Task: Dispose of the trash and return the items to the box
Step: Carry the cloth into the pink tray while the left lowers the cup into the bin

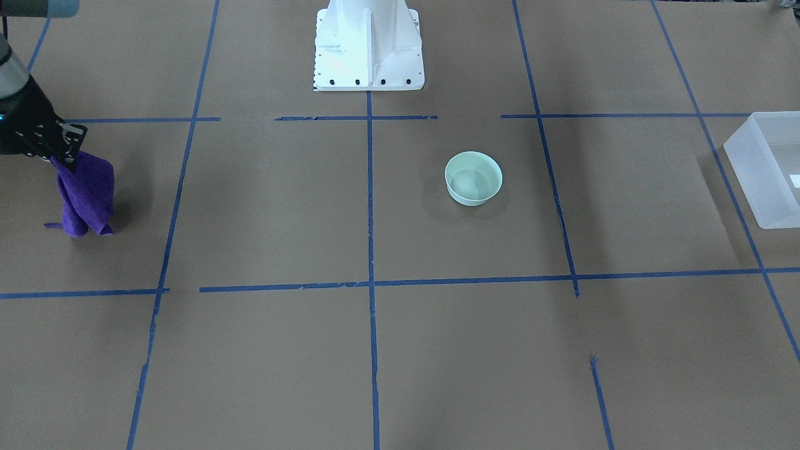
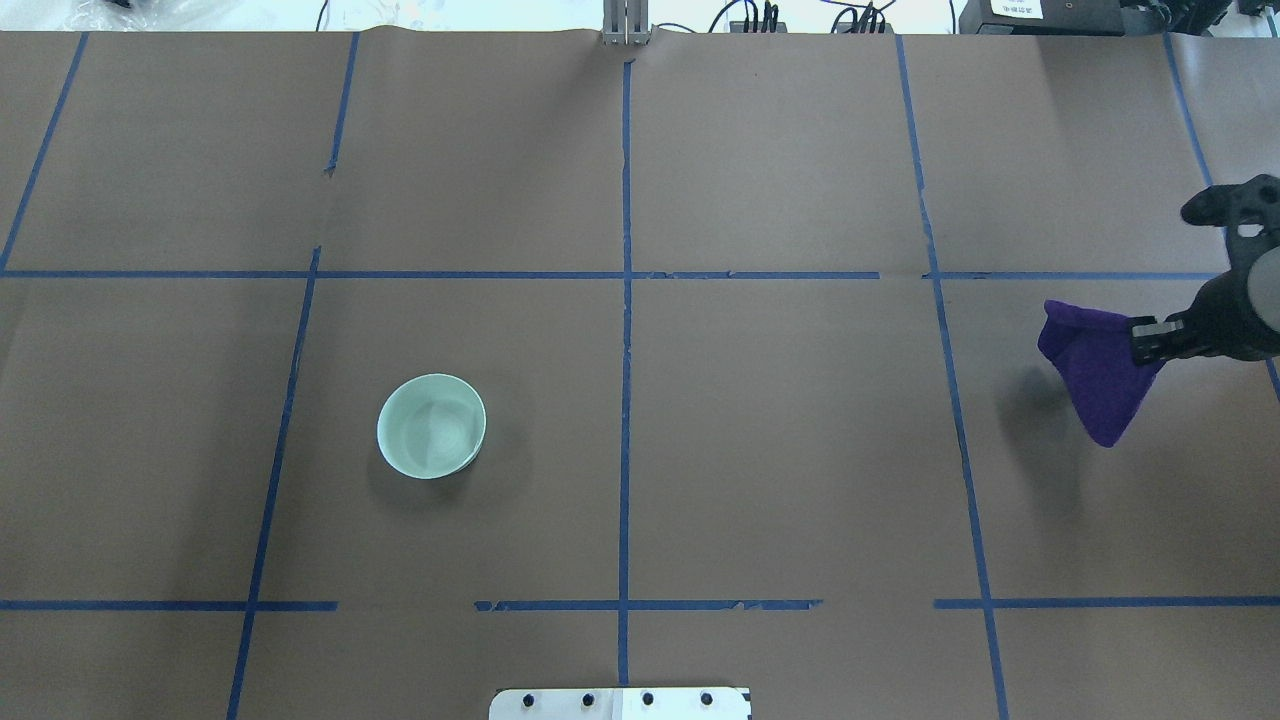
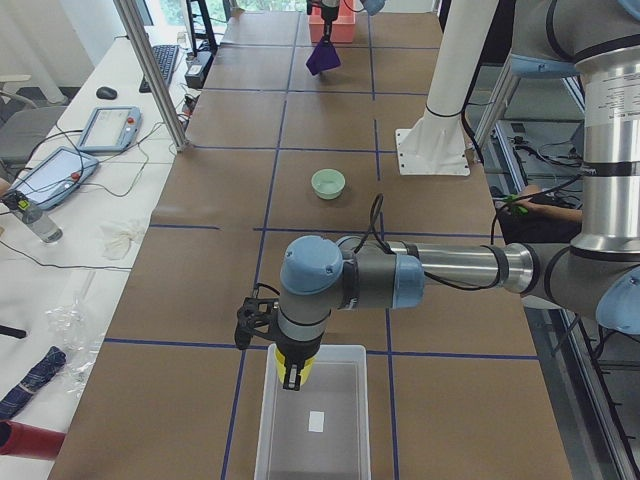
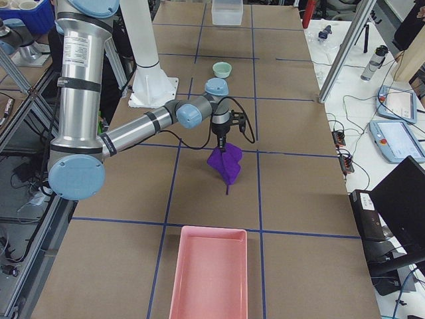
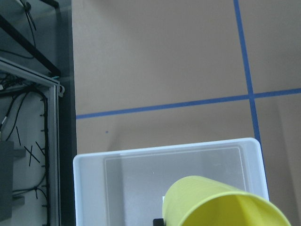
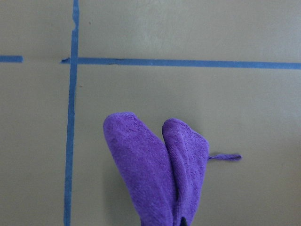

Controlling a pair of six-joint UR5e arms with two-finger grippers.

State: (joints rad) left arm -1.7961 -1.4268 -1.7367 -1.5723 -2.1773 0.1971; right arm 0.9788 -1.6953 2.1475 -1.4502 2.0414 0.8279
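Observation:
Next, my left gripper lets go of the yellow cup inside the translucent bin (image 1: 784, 160) (image 5: 222, 194), next to the side of the bin that is nearest the mint-green bowl.
My left gripper (image 3: 292, 378) is shut on the yellow cup (image 5: 221, 202) and holds it over the near end of the translucent bin (image 5: 89, 188), which also shows at the edge of the front-facing view (image 1: 765, 169). The mint-green bowl (image 2: 431, 426) stands upright and empty on the table, left of centre, apart from both arms. My right gripper (image 2: 1140, 340) is shut on a purple cloth (image 6: 155, 169) that hangs from it just above the table at the far right.
A pink tray (image 4: 209, 279) lies at the table's end on my right, beyond the hanging cloth. The white robot base (image 1: 369, 50) stands at the table's middle edge. Blue tape lines grid the brown table.

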